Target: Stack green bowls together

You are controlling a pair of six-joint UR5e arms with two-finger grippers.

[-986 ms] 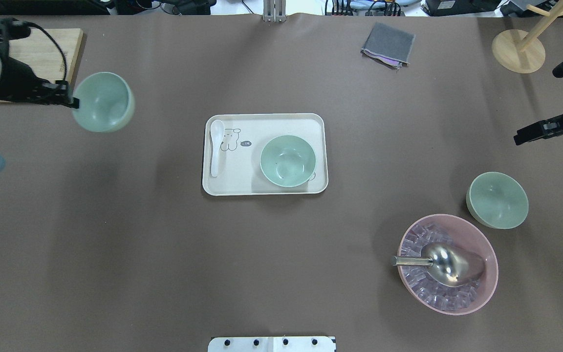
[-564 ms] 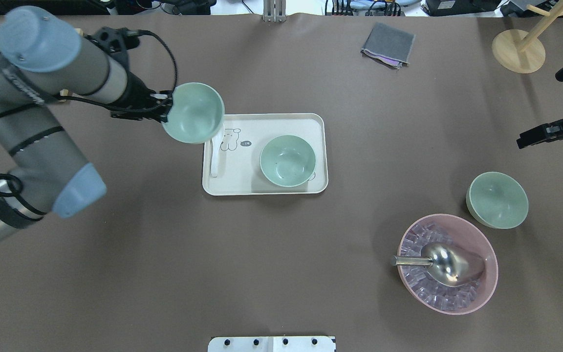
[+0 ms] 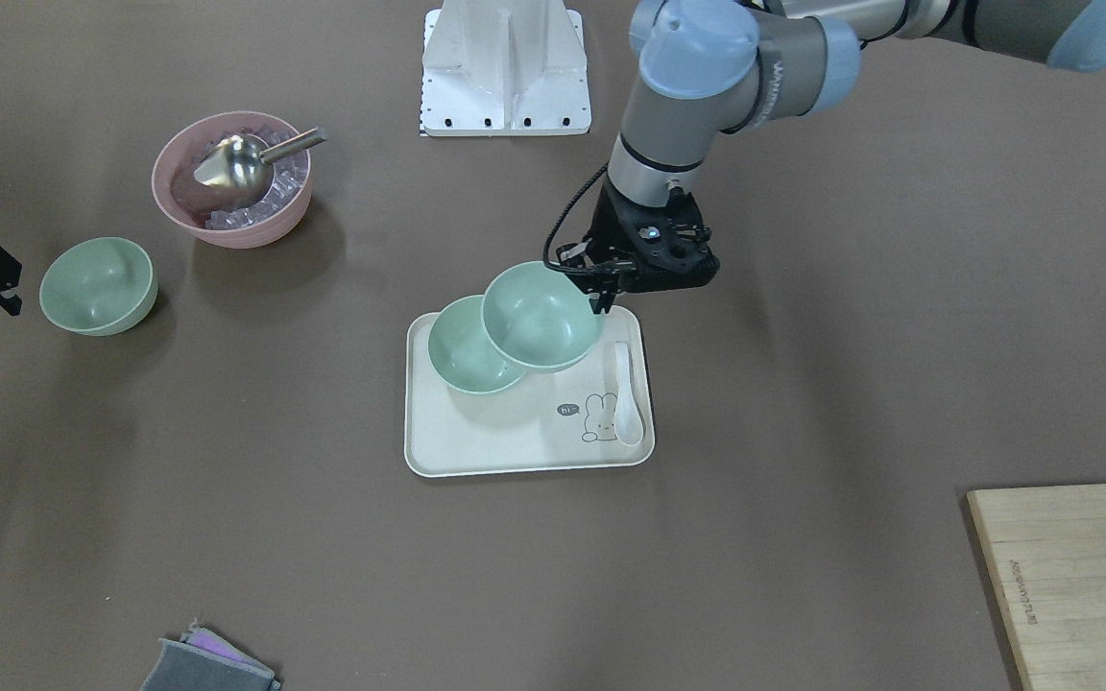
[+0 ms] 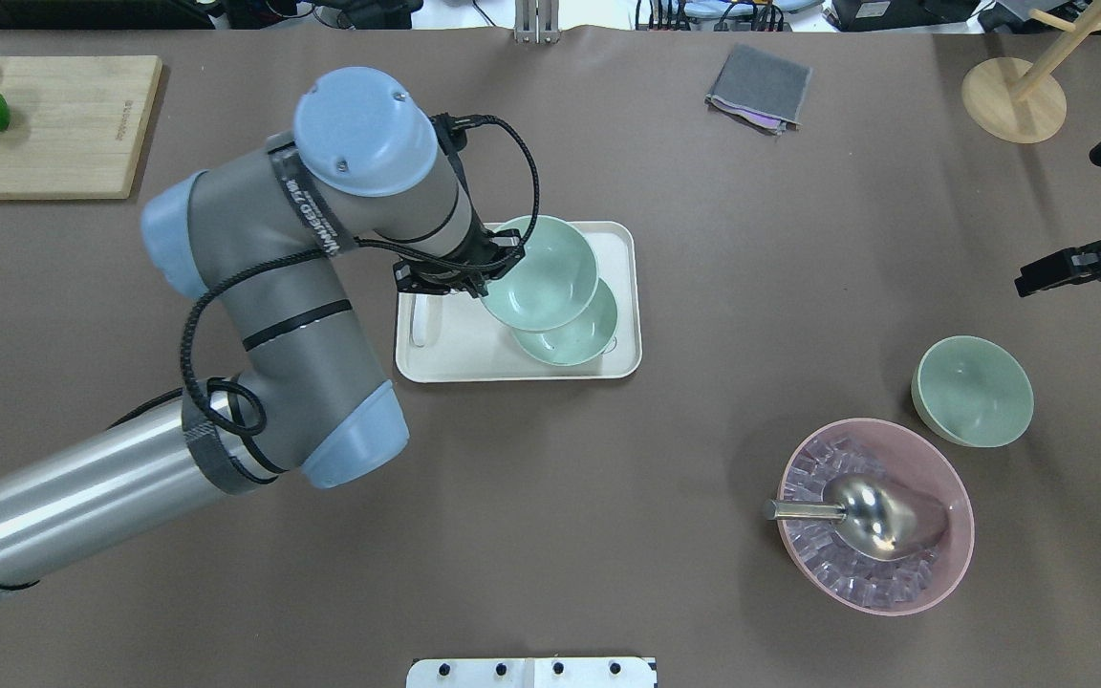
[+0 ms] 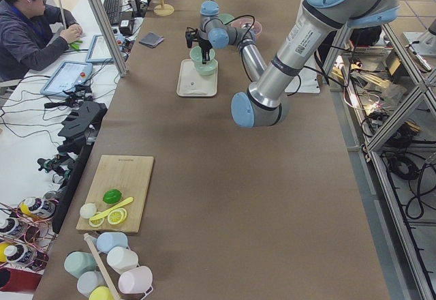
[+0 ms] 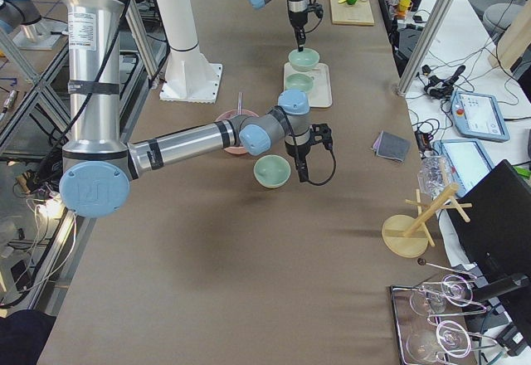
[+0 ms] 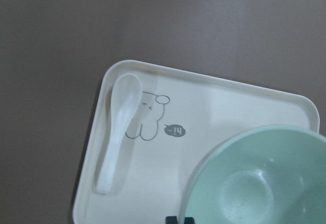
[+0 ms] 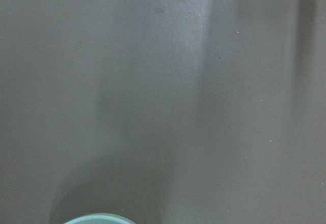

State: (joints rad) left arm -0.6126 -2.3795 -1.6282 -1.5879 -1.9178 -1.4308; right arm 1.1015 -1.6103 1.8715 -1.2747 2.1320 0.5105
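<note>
The robot's left gripper will release the pale green bowl inside the second green bowl point(image 3: 480, 341) that stands on the cream tray.
My left gripper point(image 4: 486, 275) is shut on the rim of a pale green bowl point(image 4: 541, 272) and holds it upright above the cream tray point(image 4: 445, 355). From above, this bowl partly overlaps a second green bowl point(image 4: 581, 333) that stands on the tray. In the front view the held bowl point(image 3: 541, 315) hangs over the tray bowl point(image 3: 462, 363), offset to one side. A third green bowl point(image 4: 973, 390) stands on the table at the right. My right gripper point(image 4: 1033, 280) hovers beyond it, empty. I cannot tell how its jaws stand.
A pink bowl point(image 4: 952, 564) with ice and a metal scoop point(image 4: 880, 516) stands beside the third bowl. A white spoon point(image 3: 627, 393) lies on the tray. A grey cloth point(image 4: 759, 86), a wooden stand point(image 4: 1014, 100) and a cutting board point(image 4: 44, 124) are at the far edge.
My left arm has carried the green bowl from the table's left side rightward to above the tray and the bowl on it. The right gripper has barely moved.
</note>
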